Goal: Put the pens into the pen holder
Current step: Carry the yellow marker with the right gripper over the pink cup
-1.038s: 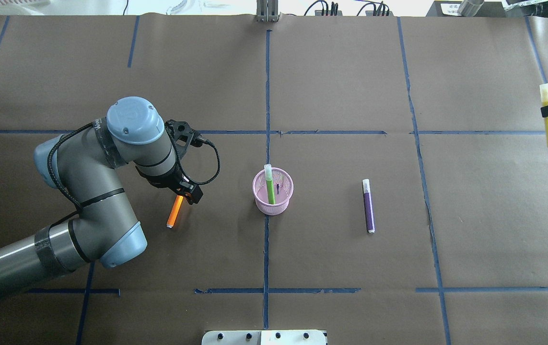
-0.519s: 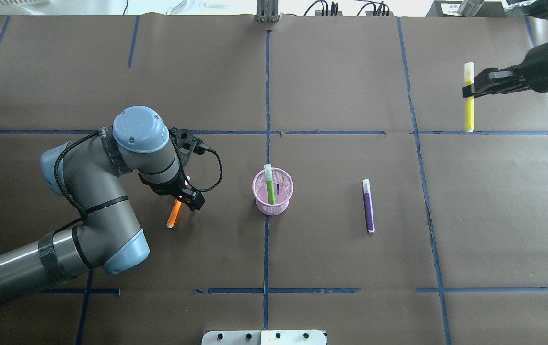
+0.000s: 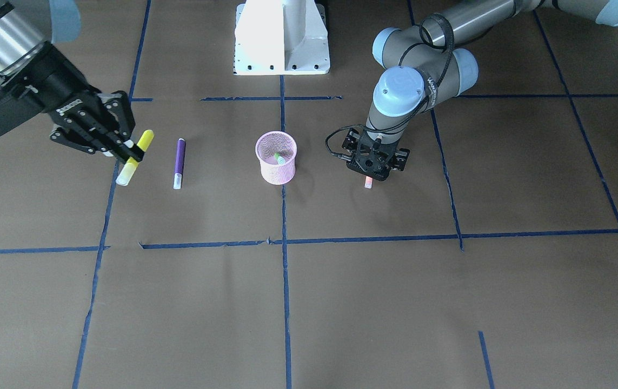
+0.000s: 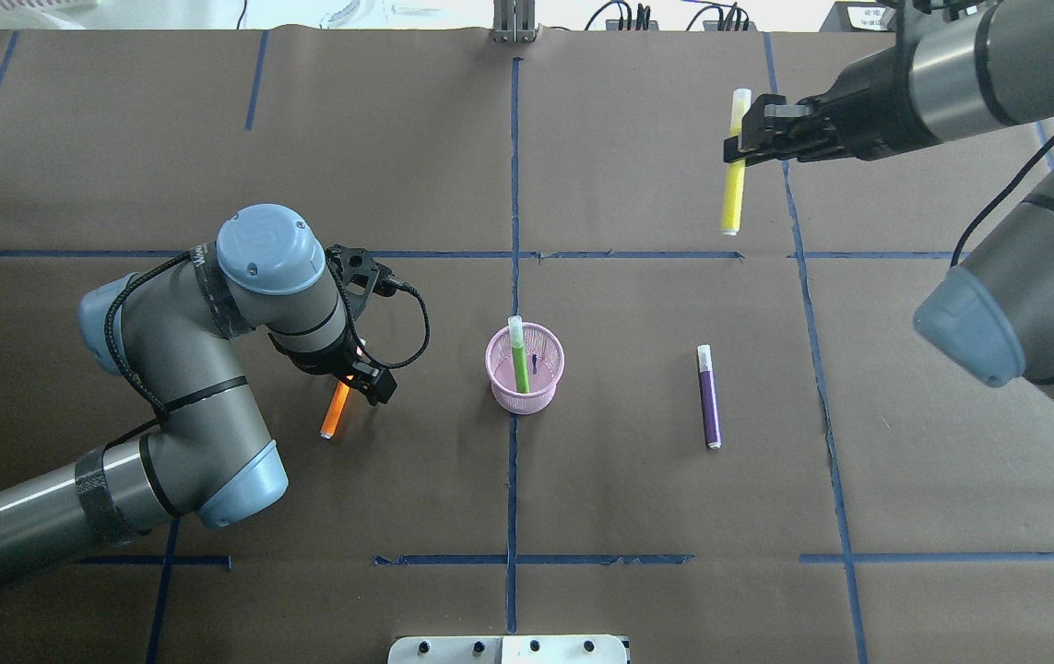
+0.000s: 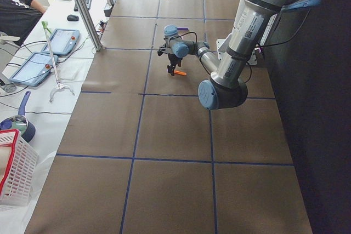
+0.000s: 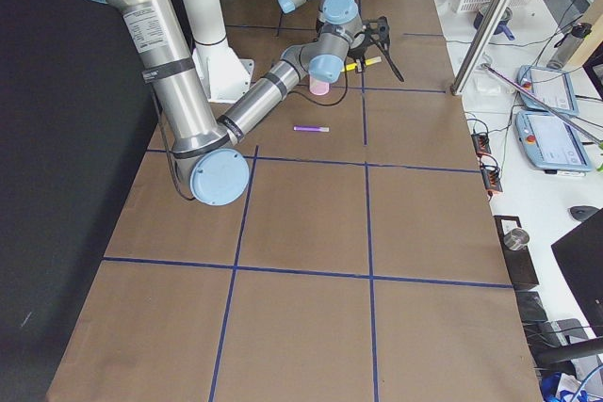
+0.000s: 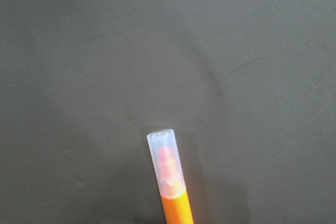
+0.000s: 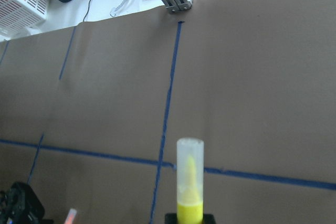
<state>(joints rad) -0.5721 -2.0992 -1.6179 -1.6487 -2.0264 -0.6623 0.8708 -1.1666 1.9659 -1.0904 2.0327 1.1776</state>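
Observation:
The robot's right gripper should release the yellow pen inside the pink mesh pen holder (image 3: 274,158), next to the green pen.
The pink mesh pen holder (image 4: 536,398) (image 3: 273,172) stands at the table's centre. A green pen (image 4: 519,355) (image 3: 279,159) leans inside it. The purple pen (image 4: 709,406) (image 3: 179,156) lies flat to the holder's right in the overhead view. The orange pen (image 4: 334,417) (image 7: 168,171) lies on the table to the holder's left. My left gripper (image 4: 362,380) (image 3: 372,172) sits low over its far end, and I cannot tell if the jaws have closed. My right gripper (image 4: 737,148) (image 3: 127,150) is shut on a yellow pen (image 4: 731,198) (image 8: 189,182), held in the air over the far right.
Blue tape lines cross the brown paper table cover. The white robot base (image 3: 281,38) stands at the near edge. A side bench in the left view holds tablets (image 5: 60,39) and a white basket (image 5: 13,173), and a person sits at its far end.
My right arm has swung in from the right edge, carrying the yellow pen left and farther away. My left gripper has dropped slightly over the orange pen, which has not moved.

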